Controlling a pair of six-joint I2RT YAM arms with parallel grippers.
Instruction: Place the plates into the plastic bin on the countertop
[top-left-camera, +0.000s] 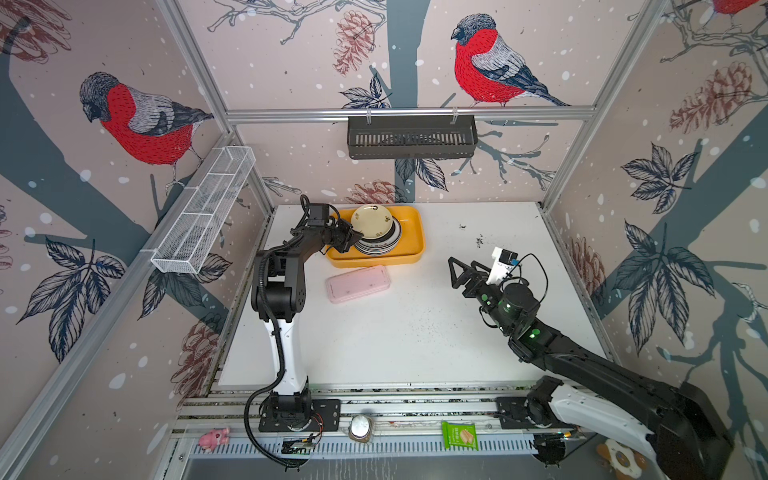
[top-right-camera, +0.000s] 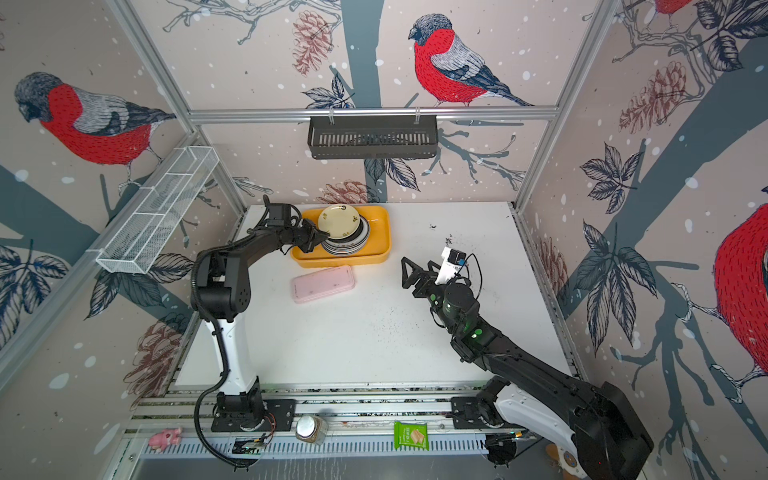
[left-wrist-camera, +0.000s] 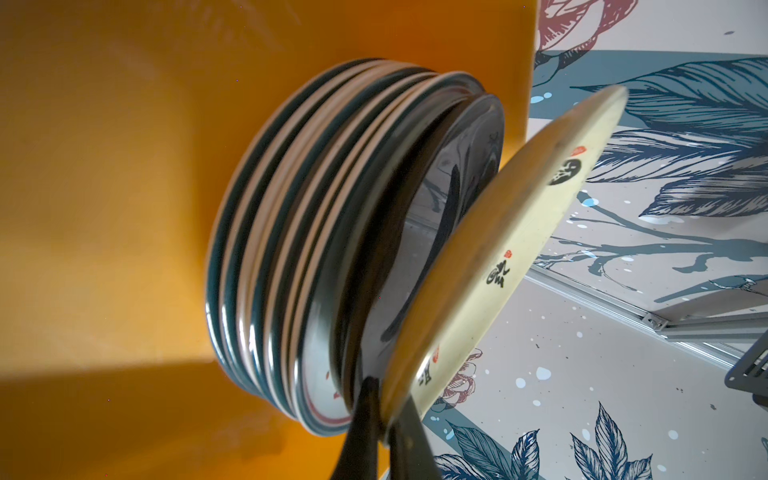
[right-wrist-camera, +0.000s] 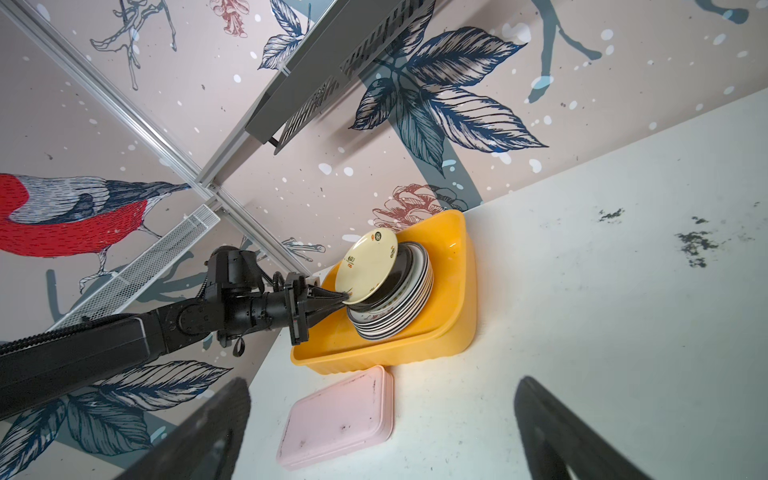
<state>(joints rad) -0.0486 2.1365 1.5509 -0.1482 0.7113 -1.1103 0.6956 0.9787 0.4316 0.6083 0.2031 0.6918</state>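
Note:
Next, I let go of the cream plate, now tilted at the stack, with my left gripper on the stack's black top plate (top-left-camera: 375, 228) (left-wrist-camera: 425, 233) inside the yellow plastic bin.
A stack of plates (top-left-camera: 386, 246) (top-right-camera: 353, 248) (left-wrist-camera: 291, 228) (right-wrist-camera: 403, 309) with dark-green rims stands in the yellow plastic bin (top-left-camera: 412, 232) (top-right-camera: 380, 232) (left-wrist-camera: 104, 208) (right-wrist-camera: 453, 291) at the back of the white countertop (top-left-camera: 415, 332). My left gripper (top-left-camera: 356, 237) (top-right-camera: 324, 237) (left-wrist-camera: 384, 419) (right-wrist-camera: 345, 297) is shut on the near rim of a cream plate (top-left-camera: 372, 220) (top-right-camera: 338, 221) (left-wrist-camera: 519, 249) (right-wrist-camera: 365, 266). That plate is tilted, its far edge raised above the stack's black top plate. My right gripper (top-left-camera: 452, 273) (top-right-camera: 403, 272) (right-wrist-camera: 382, 384) hangs open and empty over the countertop's right half.
A flat pink box (top-left-camera: 357, 284) (top-right-camera: 323, 284) (right-wrist-camera: 336, 419) lies just in front of the bin. A black slotted rack (top-left-camera: 411, 137) hangs on the back wall, a white wire basket (top-left-camera: 203, 208) on the left wall. A jar (top-left-camera: 360, 428) and a green packet (top-left-camera: 459, 435) sit on the front rail.

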